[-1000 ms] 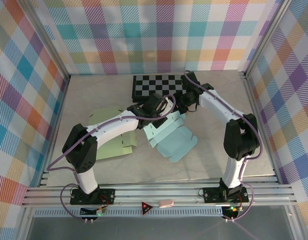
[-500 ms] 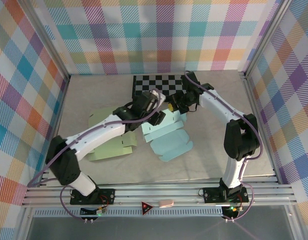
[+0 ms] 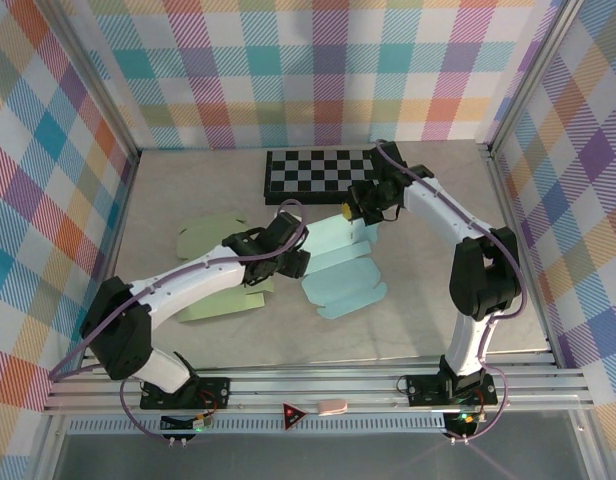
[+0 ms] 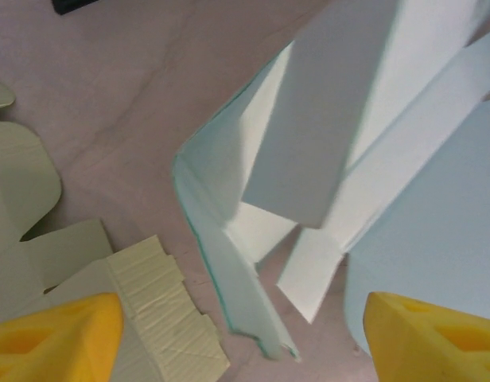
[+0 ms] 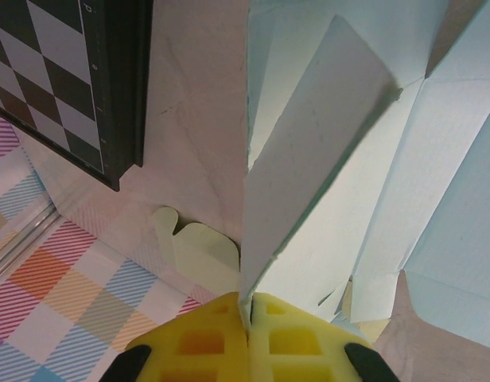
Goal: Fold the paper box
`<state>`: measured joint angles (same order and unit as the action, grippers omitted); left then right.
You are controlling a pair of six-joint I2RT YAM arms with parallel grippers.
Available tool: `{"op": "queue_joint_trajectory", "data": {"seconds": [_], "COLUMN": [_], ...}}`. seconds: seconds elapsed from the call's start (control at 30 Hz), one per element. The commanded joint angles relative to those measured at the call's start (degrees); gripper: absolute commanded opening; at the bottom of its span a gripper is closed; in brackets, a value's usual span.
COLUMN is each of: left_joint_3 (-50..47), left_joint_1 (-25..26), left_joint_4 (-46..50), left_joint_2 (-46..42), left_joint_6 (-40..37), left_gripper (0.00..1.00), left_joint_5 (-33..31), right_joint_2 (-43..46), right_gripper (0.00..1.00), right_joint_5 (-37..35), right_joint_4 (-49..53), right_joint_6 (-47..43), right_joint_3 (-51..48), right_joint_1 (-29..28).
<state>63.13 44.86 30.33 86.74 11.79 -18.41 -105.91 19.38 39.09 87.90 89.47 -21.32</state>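
Note:
Next, I open my right gripper and grip the flap's edge point(image 5: 246, 274) deeper, with the flap upright, as the raised blue flap slants over the panel with just its tip held.
The light blue paper box point(image 3: 340, 268) lies partly folded in the middle of the table, with several panels standing up. My right gripper point(image 3: 360, 206) is shut on the far edge of one raised blue flap point(image 5: 309, 183); its yellow fingers point(image 5: 297, 338) pinch the sheet between them. At the box's left side my left gripper point(image 3: 290, 262) is open and holds nothing. Its yellow fingertips point(image 4: 58, 338) stand wide apart above a narrow blue flap point(image 4: 245, 294) and the bare table.
A flat pale green box blank point(image 3: 220, 272) lies left of the blue one, under the left arm, and its corrugated edge point(image 4: 161, 318) lies near the left fingertip. A black-and-white chessboard point(image 3: 316, 172) lies at the back, just behind the right gripper.
My left gripper has opened, let go of the blue box and drawn back toward the near left. The box's near panels have dropped flatter. The right gripper has stayed shut on its flap.

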Motion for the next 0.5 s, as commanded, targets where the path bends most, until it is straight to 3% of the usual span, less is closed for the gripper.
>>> {"op": "queue_joint_trajectory", "data": {"seconds": [0.0, 0.1, 0.17, 0.27, 0.33, 0.37, 0.43, 0.47], "left_joint_3": [0.21, 0.70, 0.85, 0.92, 1.32, 1.55, 1.64, 1.58], "left_joint_1": [-0.29, -0.61, -0.57, -0.59, -0.67, -0.66, -0.87, -1.04], "left_joint_4": [0.46, -0.82, -1.62, -3.13, -3.57, -3.74, -4.40, -4.84], "left_joint_2": [2.25, 4.29, 5.22, 5.55, 5.42, 5.24, 4.64, 4.30], "left_joint_6": [2.21, 2.62, 3.01, 3.46, 3.39, 3.35, 3.33, 3.24], "left_gripper": [0.74, 0.67, 0.56, 0.29, 0.05, 0.00, 0.00, 0.00], "left_joint_5": [-5.56, -5.07, -4.54, -3.67, -2.67, -2.32, -1.00, 0.00], "right_joint_2": [2.37, 2.50, 2.53, 2.42, 2.45, 2.54, 2.84, 3.09], "right_gripper": [0.00, 0.00, 0.00, 0.00, 0.00, 0.00, 0.00, 0.08], "right_joint_5": [1.30, 1.40, 1.43, 1.34, 1.23, 1.10, 0.17, -0.51], "right_joint_4": [1.33, 1.08, 0.77, 0.34, 0.06, -0.19, -0.76, -1.11], "right_joint_6": [1.25, 1.36, 1.22, 0.80, 0.42, 0.08, -1.09, -1.91], "right_joint_3": [0.59, 0.21, 0.10, -0.12, -0.41, -0.48, -0.48, -0.65], "right_joint_1": [0.57, 0.62, 0.67, 0.65, 0.65, 0.68, 0.59, 0.55]}}
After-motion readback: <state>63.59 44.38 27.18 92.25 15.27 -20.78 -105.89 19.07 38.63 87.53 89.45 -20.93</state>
